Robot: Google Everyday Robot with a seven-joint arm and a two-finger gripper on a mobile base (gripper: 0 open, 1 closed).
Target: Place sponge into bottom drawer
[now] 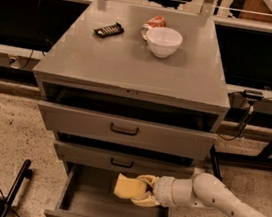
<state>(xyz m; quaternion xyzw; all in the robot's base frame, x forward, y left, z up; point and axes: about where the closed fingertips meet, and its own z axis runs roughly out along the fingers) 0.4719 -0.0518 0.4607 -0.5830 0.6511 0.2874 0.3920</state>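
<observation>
The robot's gripper will let go of the sponge on the bottom drawer's inside (pixel 129 206), close to that drawer's front panel.
The bottom drawer (pixel 87 205) is pulled out, a wide shallow grey tray below two upper drawers with dark handles. My gripper (pixel 137 190) reaches in from the right on a white arm, inside the drawer opening, just under the middle drawer's front. It is shut on the pale yellow sponge (pixel 125 187), held between cream-yellow fingers (pixel 146 201) above the drawer's floor, right of its middle. I cannot tell if the sponge touches the floor.
On the grey cabinet top (pixel 108 56) stand a white bowl (pixel 163 41), a red can lying behind it (pixel 153 22) and a dark snack bar (pixel 109 29). The top drawer (pixel 123 127) is slightly open. A dark pole (pixel 16 184) lies on the floor at left.
</observation>
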